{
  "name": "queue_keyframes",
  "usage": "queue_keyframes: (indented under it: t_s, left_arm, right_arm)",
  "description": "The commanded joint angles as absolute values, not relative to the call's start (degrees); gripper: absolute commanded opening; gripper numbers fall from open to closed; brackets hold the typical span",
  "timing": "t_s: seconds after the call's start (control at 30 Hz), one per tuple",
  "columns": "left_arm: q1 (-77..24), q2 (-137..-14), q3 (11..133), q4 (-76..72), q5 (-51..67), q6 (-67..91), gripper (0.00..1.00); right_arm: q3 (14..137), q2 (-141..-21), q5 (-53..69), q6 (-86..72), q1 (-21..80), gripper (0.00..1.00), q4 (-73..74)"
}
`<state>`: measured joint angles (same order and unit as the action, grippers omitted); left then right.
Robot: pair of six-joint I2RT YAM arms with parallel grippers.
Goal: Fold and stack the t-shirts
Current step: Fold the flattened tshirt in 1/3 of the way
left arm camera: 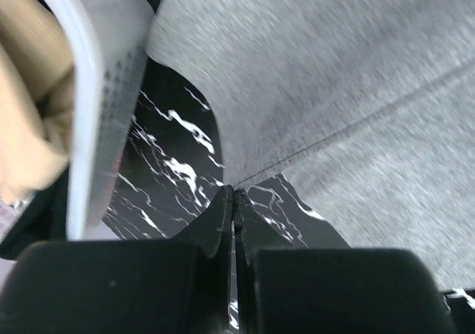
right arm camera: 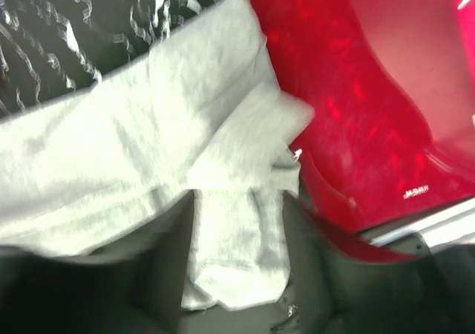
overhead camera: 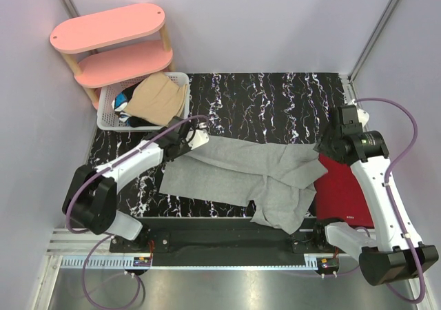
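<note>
The grey t-shirt's end is pinched into a point by my left gripper, so this gripper should open, press its open fingertips on the t-shirt [left arm camera: 226, 130] nearby and pull the t-shirt's end straight before folding.
A light grey t-shirt [overhead camera: 241, 172] lies spread and rumpled across the black marble table [overhead camera: 275, 96]. My left gripper [overhead camera: 187, 143] is shut on its far left corner, and the cloth [left arm camera: 334, 74] pulls to a point at the closed tips [left arm camera: 236, 194]. At the shirt's right end, my right gripper [overhead camera: 329, 145] is open. In the right wrist view a fold of grey fabric [right arm camera: 237, 274] lies loose between the spread fingers [right arm camera: 237, 223]. A tan t-shirt [overhead camera: 160, 98] sits in the white basket [overhead camera: 107, 114] with darker clothes.
A red flat sheet [overhead camera: 344, 186] lies at the table's right side, partly under the grey shirt's edge. The basket wall [left arm camera: 96, 89] stands close to the left of my left gripper. A pink two-tier shelf [overhead camera: 110, 27] stands behind the basket.
</note>
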<state>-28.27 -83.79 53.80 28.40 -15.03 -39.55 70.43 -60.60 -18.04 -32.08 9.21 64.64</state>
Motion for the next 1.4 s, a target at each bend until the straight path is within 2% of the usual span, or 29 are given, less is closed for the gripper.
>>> queue_keyframes:
  t_s: [0.0, 0.1, 0.13, 0.2, 0.23, 0.33, 0.37, 0.4, 0.43, 0.5, 0.63, 0.77, 0.97, 1.37]
  left_arm:
    - [-28.39, -79.20, 50.37, 28.04, -15.90, -37.97, 0.00]
    - [-28.39, -77.44, 48.09, 28.39, -17.13, -38.58, 0.03]
    - [-28.39, -77.17, 47.82, 28.56, -17.49, -38.67, 0.15]
    - [-28.39, -76.29, 47.55, 29.26, -17.93, -38.67, 0.20]
    - [-28.39, -75.94, 47.55, 29.96, -17.93, -38.58, 0.34]
    - [-28.39, -74.53, 47.11, 30.32, -18.46, -38.41, 0.65]
    - [-28.39, -73.84, 46.94, 30.50, -18.37, -38.23, 0.84]
    - [-28.39, -73.48, 46.93, 30.50, -18.20, -38.15, 0.91]
    - [-28.39, -73.22, 47.11, 30.50, -17.93, -37.97, 0.94]
    - [-28.56, -73.04, 49.47, 30.93, -16.35, -37.18, 0.95]
    - [-28.83, -76.28, 55.88, 31.29, -12.31, -34.90, 0.93]
    - [-28.92, -86.55, 64.31, 31.20, -8.88, -33.66, 0.88]
    - [-29.00, -99.39, 70.13, 29.62, -9.32, -34.19, 0.83]
    - [-27.95, -105.29, 66.63, 26.81, -8.18, -33.22, 0.79]
  right_arm:
    - [72.50, -59.50, -12.05, -34.62, 9.05, 0.63, 68.29]
    - [75.67, -60.64, -11.86, -34.63, 9.05, 0.64, 68.03]
    - [76.02, -61.60, -12.91, -34.37, 9.05, 0.64, 66.46]
    - [75.59, -63.36, -13.88, -33.84, 8.97, 0.64, 64.52]
    - [74.80, -65.72, -13.71, -33.92, 9.05, 0.63, 61.99]
    - [72.35, -71.08, -13.36, -34.63, 8.97, 0.61, 55.67]
    - [71.90, -72.58, -13.36, -35.15, 9.05, 0.60, 54.16]
    - [71.63, -74.25, -13.27, -35.07, 9.05, 0.59, 53.10]
    - [71.37, -77.83, -12.84, -34.89, 9.05, 0.59, 51.17]
    - [71.80, -81.28, -12.57, -34.80, 8.97, 0.58, 50.89]
    - [71.98, -87.70, -12.13, -35.24, 9.05, 0.56, 48.61]
    - [71.11, -89.56, -12.22, -35.77, 9.05, 0.56, 47.90]
    - [68.91, -89.65, -12.30, -36.03, 9.05, 0.55, 47.29]
    - [67.24, -89.74, -11.43, -36.04, 9.05, 0.54, 46.14]
